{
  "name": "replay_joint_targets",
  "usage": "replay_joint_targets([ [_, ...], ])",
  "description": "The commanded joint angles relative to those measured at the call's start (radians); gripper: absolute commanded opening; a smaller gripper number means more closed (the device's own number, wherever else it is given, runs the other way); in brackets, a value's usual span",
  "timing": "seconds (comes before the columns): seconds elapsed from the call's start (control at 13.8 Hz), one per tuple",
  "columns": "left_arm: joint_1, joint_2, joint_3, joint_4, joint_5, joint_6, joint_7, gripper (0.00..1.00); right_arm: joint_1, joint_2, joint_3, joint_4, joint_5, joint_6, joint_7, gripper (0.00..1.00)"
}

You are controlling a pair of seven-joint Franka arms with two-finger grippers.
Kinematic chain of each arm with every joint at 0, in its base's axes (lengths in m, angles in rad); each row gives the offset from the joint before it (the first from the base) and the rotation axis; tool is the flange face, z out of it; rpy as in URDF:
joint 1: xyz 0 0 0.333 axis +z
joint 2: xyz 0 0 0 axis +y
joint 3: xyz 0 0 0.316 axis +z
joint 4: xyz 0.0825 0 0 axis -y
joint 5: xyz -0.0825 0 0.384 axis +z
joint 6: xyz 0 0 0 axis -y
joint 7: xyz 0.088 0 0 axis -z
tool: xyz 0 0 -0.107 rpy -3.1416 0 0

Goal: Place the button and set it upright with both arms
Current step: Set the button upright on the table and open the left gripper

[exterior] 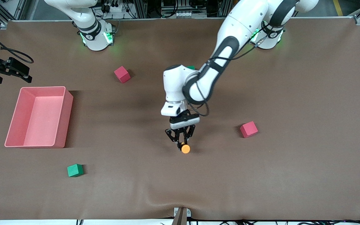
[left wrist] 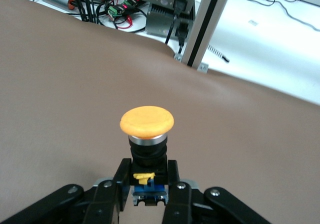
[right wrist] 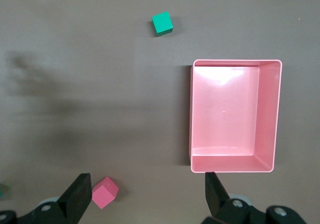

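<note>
The button will go upright on the table (exterior: 181, 122) between the pink bin and the farther red cube, set there by my left gripper.
The button (exterior: 185, 149) has a round orange cap on a black-and-blue body. My left gripper (exterior: 181, 144) is shut on its body, low over the middle of the table, with the cap pointing away from the gripper toward the front camera. In the left wrist view the button (left wrist: 147, 121) sticks out from between the fingers (left wrist: 121, 176), which clamp the black and blue part. It is held up in the air, clear of the table. My right gripper (right wrist: 147, 199) is open and empty, held high over the table near a red cube (right wrist: 104, 192) and the pink bin (right wrist: 276, 114).
The pink bin (exterior: 66, 122) stands toward the right arm's end. One red cube (exterior: 122, 74) lies near the right arm's base, another (exterior: 249, 129) beside my left gripper. A green cube (exterior: 75, 170) lies nearer the front camera than the bin; it also shows in the right wrist view (right wrist: 162, 23).
</note>
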Motion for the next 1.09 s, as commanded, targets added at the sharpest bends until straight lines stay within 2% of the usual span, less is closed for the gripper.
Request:
replay_joint_targets([
  [0.0,-0.097,0.014,0.015,-0.015,0.046,-0.126,-0.035,0.00,-0.015,0.011,0.012,0.023,-0.017,-0.013,-0.008,1.00],
  [0.58,-0.243,0.111,0.015,-0.017,0.089,-0.420,-0.089,0.00,-0.017,0.011,0.011,0.023,-0.017,-0.009,-0.008,1.00],
  [1.01,-0.278,0.151,0.014,-0.012,0.101,-0.440,-0.084,0.00,-0.015,0.011,0.011,0.023,-0.017,-0.009,-0.008,1.00],
])
